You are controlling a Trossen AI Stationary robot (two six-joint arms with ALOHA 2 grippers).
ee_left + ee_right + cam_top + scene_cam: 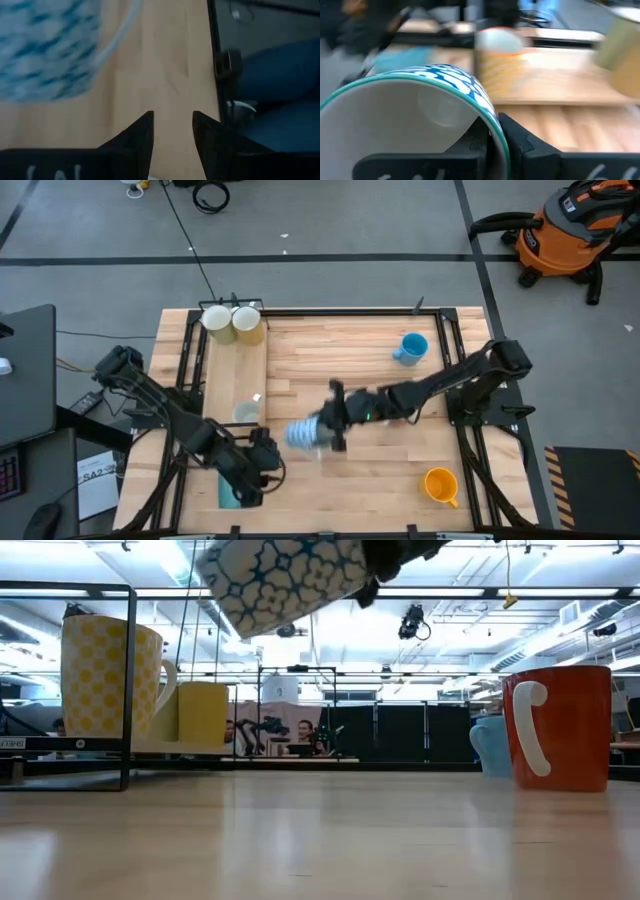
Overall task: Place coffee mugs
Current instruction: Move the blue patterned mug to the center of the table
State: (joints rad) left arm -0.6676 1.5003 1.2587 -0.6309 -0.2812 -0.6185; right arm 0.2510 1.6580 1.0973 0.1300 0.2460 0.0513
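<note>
The patterned mug will go down from my right gripper onto the bare wood [345,382] between the rack and the light blue mug.
The blue-and-white patterned mug [303,433] hangs above the table's middle with my right gripper [327,430] shut on it; the low view shows it tilted at the top [285,580]. My left gripper [172,122] stands open near the table's front left [268,462], beside that mug and with nothing between its fingers. An orange mug [440,485] stands upright at the near right and a light blue one [410,348] at the far right. A yellow-checked mug [218,320] and a pale yellow mug [248,325] stand on the left rack. My right gripper pinches the patterned mug's rim wall [496,136], one finger inside the mug and one outside. The fingers come from the table's right, slanting a little downward. The mug is lifted clear of the table and tipped onto its side, its mouth turned toward the wrist.
A black-framed rack with a wooden strip [235,375] runs along the table's left side and holds a pale mug [245,413]. A flat teal piece [230,492] shows under the left arm. An orange vacuum [570,230] stands on the floor beyond. People sit in the room behind [300,730].
</note>
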